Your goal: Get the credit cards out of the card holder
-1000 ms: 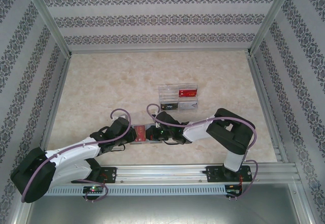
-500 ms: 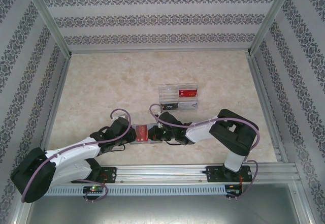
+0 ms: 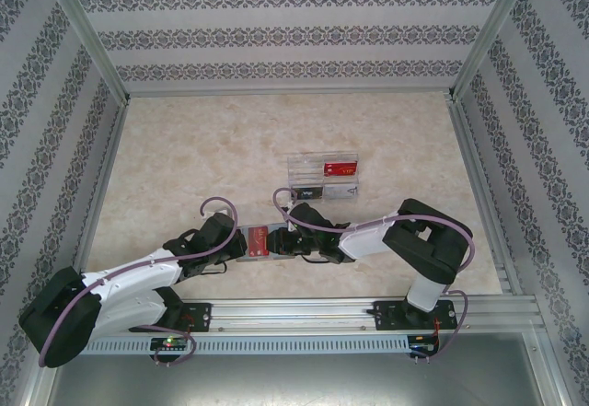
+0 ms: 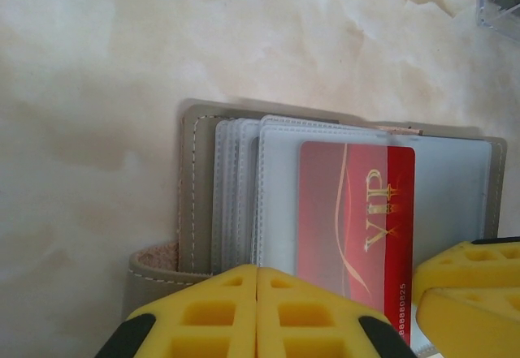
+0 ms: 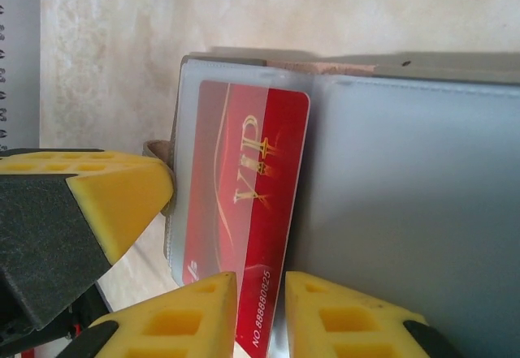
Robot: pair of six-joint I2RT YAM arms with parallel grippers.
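The red card is still half inside the clear sleeve and loose in the gap of the robot's right gripper, so that gripper should close and pinch its exposed edge (image 5: pixel 278 232) firmly.
The grey card holder (image 4: pixel 195 187) lies open on the table, its clear sleeves fanned out. A red credit card (image 4: pixel 357 220) with gold "VIP" lettering sticks partly out of one sleeve. My left gripper (image 4: pixel 257 270) is shut, its tips resting on the holder's left sleeves with nothing visibly between them. My right gripper (image 5: pixel 260 281) is open a little, and the red card's (image 5: pixel 244 187) near edge runs through the gap between its fingers. From above, the left gripper (image 3: pixel 237 240) and the right gripper (image 3: pixel 276 242) meet over the holder (image 3: pixel 250 253) near the table's front.
A clear acrylic tray (image 3: pixel 322 178) stands just behind the holder, with a red card (image 3: pixel 340 167), a dark card (image 3: pixel 308 191) and a pale card (image 3: pixel 342 191) in it. Its corner (image 4: pixel 500 1) shows at the top right of the left wrist view. Aluminium rails border the table.
The right gripper's jaws have parted slightly around the red card. The right arm's elbow has drifted a little to the right. The left arm has stayed put.
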